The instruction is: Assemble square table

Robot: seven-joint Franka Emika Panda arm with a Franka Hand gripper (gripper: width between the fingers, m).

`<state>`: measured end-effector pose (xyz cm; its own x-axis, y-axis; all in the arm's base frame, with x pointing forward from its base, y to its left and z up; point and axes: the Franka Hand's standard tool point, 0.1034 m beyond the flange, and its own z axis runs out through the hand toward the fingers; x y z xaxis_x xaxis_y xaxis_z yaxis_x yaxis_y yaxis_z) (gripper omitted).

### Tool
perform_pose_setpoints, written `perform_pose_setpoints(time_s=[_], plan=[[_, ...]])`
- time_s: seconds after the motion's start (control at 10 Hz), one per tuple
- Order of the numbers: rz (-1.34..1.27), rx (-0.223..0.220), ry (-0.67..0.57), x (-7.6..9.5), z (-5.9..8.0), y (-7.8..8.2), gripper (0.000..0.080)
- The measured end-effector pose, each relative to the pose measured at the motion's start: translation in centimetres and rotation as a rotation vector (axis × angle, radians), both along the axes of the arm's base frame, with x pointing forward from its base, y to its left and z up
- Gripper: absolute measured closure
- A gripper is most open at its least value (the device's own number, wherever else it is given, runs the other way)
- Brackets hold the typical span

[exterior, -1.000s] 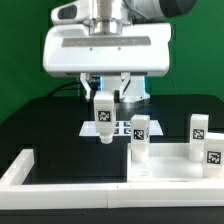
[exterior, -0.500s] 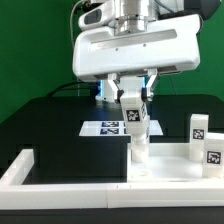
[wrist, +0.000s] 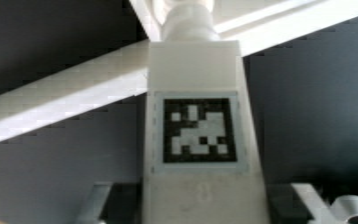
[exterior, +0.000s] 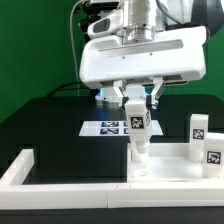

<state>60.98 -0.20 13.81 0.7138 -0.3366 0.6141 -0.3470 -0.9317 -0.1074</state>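
Observation:
The white leg will be released upright on the white slab's empty corner [exterior: 144, 172], just behind the front border rail.
My gripper [exterior: 137, 103] is shut on a short white leg [exterior: 137, 120] and holds it upright, its tag facing the exterior camera. The held leg hangs just above or in front of a second upright leg [exterior: 139, 152] and covers that leg's top. Two more tagged legs [exterior: 199, 128] [exterior: 213, 155] stand at the exterior view's right. All three stand on a low white slab [exterior: 172, 168] that looks like the square top. In the wrist view the held leg [wrist: 197, 130] fills the middle between my fingers [wrist: 105, 200], with my gripper [wrist: 202, 205] closed on it.
The marker board [exterior: 103, 127] lies on the black table behind the held leg. A long white border rail [exterior: 20, 168] runs along the front and up the exterior view's left. A white bar [wrist: 69, 90] crosses the wrist view behind the leg.
My gripper has carried the leg toward the exterior view's right, from over the marker board to over the standing leg. In the last half second it moved down and slightly to the right.

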Motion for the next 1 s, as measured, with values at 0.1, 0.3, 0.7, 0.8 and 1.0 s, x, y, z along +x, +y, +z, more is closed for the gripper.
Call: perform_pose_setpoints(time_s=[0.1,0.3,0.7,0.8,1.0], plan=[[0.001,-0.001,0.01,-0.2,-0.9,0.6,0.0509],[0.011,-0.009,0.026,-0.2,-1.7,1.1,0.0509],[0.002,-0.022,0.049,-0.5,-3.2,0.1,0.0509],[0.0,-0.02,0.049,-0.1,-3.3,0.0,0.0509],[0.004,-0.019,0.05,0.6,-3.7,0.2,0.0509]])
